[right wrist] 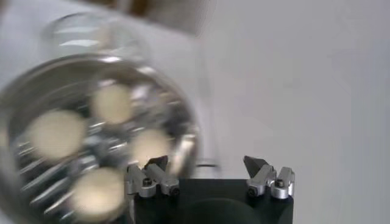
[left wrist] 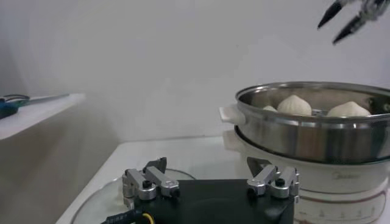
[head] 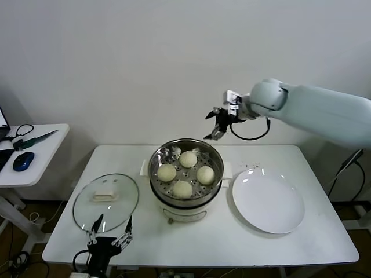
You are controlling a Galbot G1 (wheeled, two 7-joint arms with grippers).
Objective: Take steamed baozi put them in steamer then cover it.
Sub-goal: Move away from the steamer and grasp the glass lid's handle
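Note:
The steamer needs covering, so next my left gripper moves to the pale handle (head: 103, 196) on top of the glass cover and closes on it there.
The steel steamer (head: 174, 202) stands mid-table with several cream baozi (head: 188, 158) on its perforated tray. To its left the glass cover (head: 119, 211) lies flat on the table, handle up. My right gripper (head: 207, 128) hangs open and empty in the air just behind the steamer's back rim. In the right wrist view it (right wrist: 205, 161) looks down on the blurred steamer (right wrist: 183, 143) and baozi (right wrist: 55, 134). My left gripper (head: 115, 220) is open and empty, low at the cover's near edge. In the left wrist view it (left wrist: 207, 163) faces the back wall, with the steamer (left wrist: 304, 131) off to the right.
An empty white plate (head: 268, 201) lies to the right of the steamer. A side table (head: 40, 150) with a mouse (head: 23, 161) stands at the far left. The wall rises close behind the white table (head: 243, 246).

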